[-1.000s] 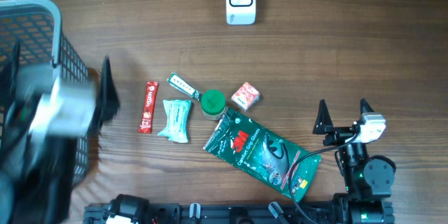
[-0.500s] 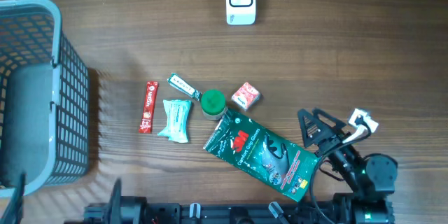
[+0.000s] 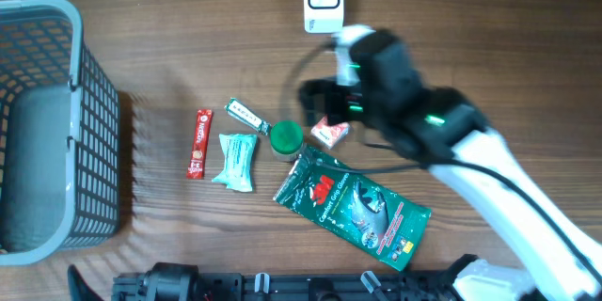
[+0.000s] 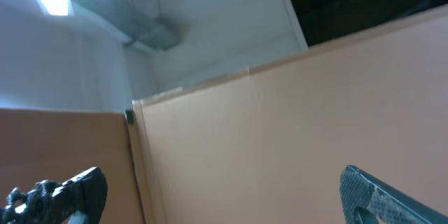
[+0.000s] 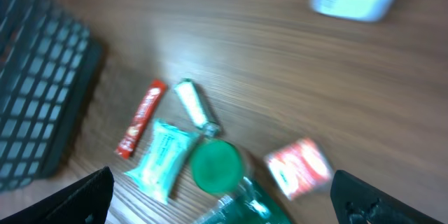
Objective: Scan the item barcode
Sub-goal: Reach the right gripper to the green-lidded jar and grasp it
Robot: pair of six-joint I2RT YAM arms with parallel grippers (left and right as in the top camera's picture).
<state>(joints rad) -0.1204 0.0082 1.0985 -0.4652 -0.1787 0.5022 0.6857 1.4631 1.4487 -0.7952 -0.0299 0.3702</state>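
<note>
The green-lidded jar sits between the pale green packet and the small red-white box. Next, my right gripper should move down to the lid (image 3: 286,136) (image 5: 217,167) of that jar and close there.
Several items lie mid-table: a red bar (image 3: 198,143), a green-white tube (image 3: 246,115), a pale green packet (image 3: 236,162), a green-lidded jar (image 3: 286,136), a small red-white box (image 3: 329,132) and a dark green bag (image 3: 353,209). The white scanner (image 3: 323,0) stands at the far edge. My right gripper (image 3: 318,108) hovers open above the jar and box, holding nothing. In the right wrist view the jar (image 5: 215,166) and box (image 5: 299,168) sit between its spread fingertips (image 5: 91,196). My left gripper (image 4: 220,199) is open and empty, facing a beige wall.
A grey mesh basket (image 3: 89,75) fills the left side of the table and shows in the right wrist view as dark mesh (image 5: 35,91). The right arm (image 3: 489,179) stretches from the front right corner across the table. The left arm is partly in the overhead view, at the front left edge.
The right arm has swung from the front right corner up and left over the items. The left arm, blurred over the basket a second ago, has drawn back to the front left edge of the overhead view.
</note>
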